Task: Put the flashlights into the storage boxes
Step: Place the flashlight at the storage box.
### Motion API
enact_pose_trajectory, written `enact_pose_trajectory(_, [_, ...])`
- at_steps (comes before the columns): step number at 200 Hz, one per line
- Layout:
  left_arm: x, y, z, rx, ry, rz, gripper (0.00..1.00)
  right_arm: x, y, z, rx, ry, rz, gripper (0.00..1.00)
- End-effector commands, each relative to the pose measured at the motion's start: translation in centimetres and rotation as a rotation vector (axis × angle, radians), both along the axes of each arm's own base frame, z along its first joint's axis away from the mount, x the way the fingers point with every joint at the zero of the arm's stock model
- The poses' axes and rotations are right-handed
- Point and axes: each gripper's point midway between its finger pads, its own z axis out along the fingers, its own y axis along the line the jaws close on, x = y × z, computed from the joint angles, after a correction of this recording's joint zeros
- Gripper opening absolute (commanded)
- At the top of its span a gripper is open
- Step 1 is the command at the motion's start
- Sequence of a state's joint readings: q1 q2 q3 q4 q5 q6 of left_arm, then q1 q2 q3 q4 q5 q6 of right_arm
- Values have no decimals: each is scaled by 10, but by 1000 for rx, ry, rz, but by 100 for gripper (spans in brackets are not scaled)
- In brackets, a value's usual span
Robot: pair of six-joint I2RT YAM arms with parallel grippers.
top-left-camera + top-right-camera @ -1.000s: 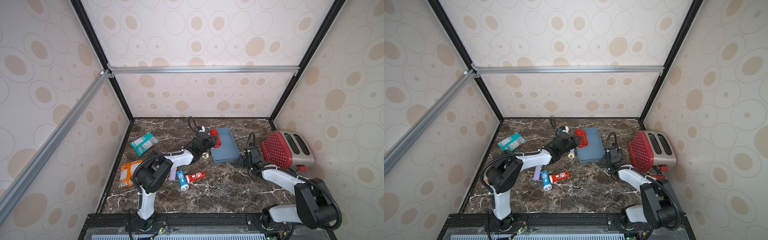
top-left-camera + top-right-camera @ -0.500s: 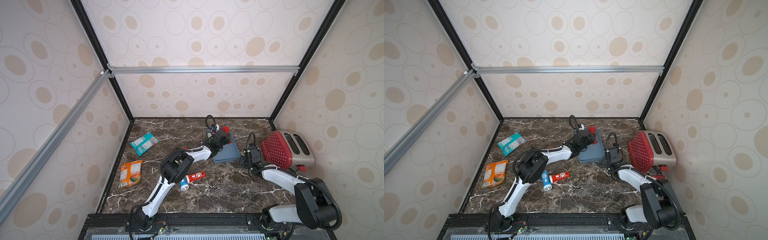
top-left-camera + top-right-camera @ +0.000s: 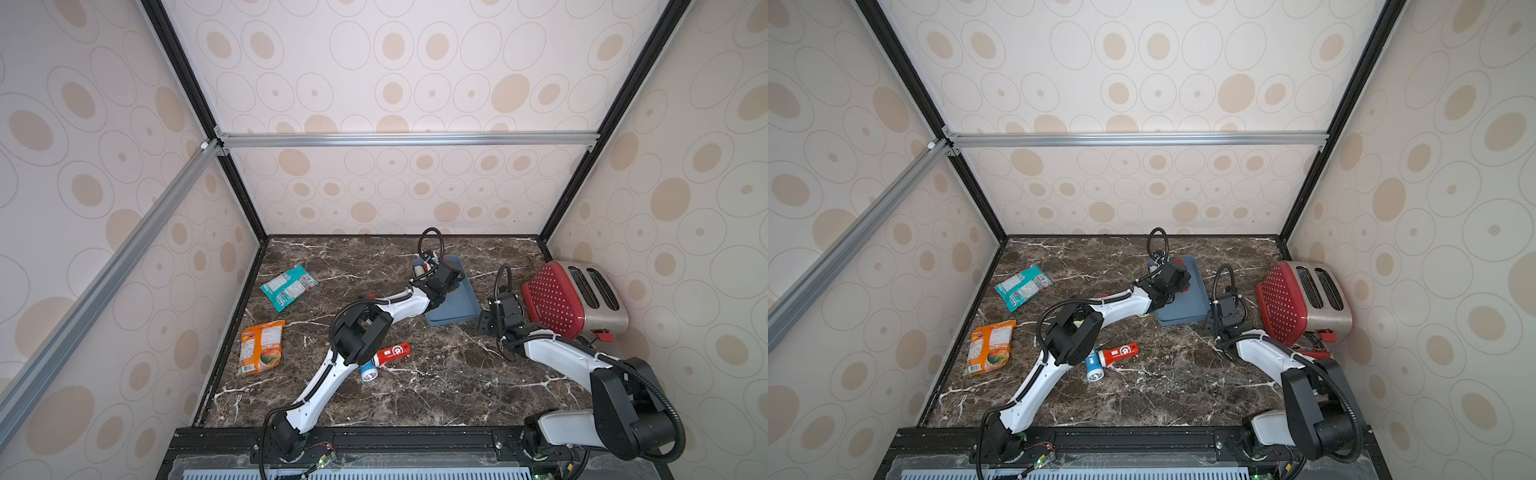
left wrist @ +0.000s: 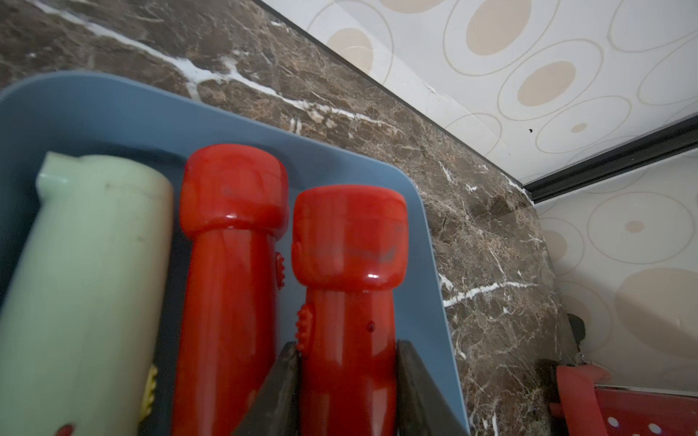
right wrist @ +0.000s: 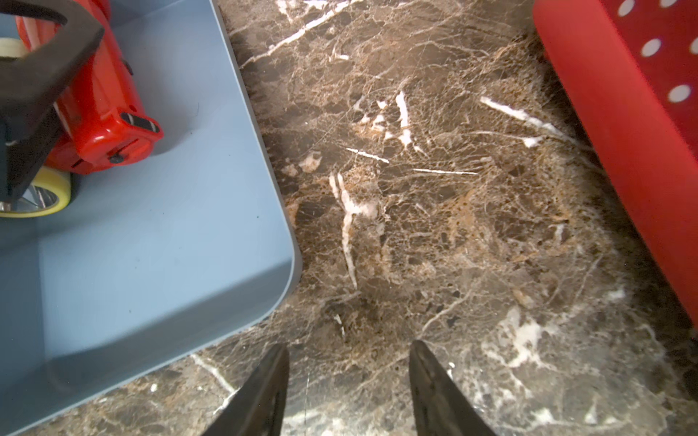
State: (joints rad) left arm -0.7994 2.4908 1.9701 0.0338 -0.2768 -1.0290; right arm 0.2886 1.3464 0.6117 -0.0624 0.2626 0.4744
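Note:
My left gripper will let go of the red flashlight between the other red flashlight and the storage box's toaster-side (image 3: 451, 276) (image 4: 356, 341).
My left gripper (image 4: 347, 355) is shut on a red flashlight (image 4: 349, 264), low inside the slate-blue storage box (image 4: 113, 105) by its right wall. Beside it in the box lie another red flashlight (image 4: 230, 264) and a pale green one (image 4: 83, 283). In both top views the left gripper (image 3: 446, 272) (image 3: 1173, 272) reaches over the box (image 3: 461, 307) (image 3: 1187, 307). A red flashlight (image 3: 392, 352) and a blue one (image 3: 368, 371) lie on the table near the left arm's elbow. My right gripper (image 5: 347, 347) (image 3: 487, 323) is open over bare marble at the box's near right corner.
A red dotted toaster (image 3: 569, 299) (image 5: 623, 113) stands right of the right gripper. A teal snack packet (image 3: 289, 286) and an orange one (image 3: 262, 347) lie at the left of the marble table. Walls close in the table on three sides.
My left arm has stretched out and carried the red flashlight from the box's left edge to inside the box by its right wall. The right arm has not moved.

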Motion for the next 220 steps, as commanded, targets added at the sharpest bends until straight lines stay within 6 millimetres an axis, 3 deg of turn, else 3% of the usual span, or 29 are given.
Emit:
enact_pose_trajectory(1, [7, 13, 15, 71, -31, 42, 32, 1, 0, 3, 5, -11, 0, 53])
enact_pose_trajectory(152, [25, 11, -1, 117, -61, 60, 37, 3, 2, -2, -5, 12, 21, 54])
enact_pose_trajectory(184, [26, 9, 1, 116, -64, 48, 55, 4, 2, 0, -7, 6, 23, 53])
enact_pose_trajectory(220, [25, 9, 10, 122, -71, 40, 59, 5, 0, -1, -17, -3, 18, 53])
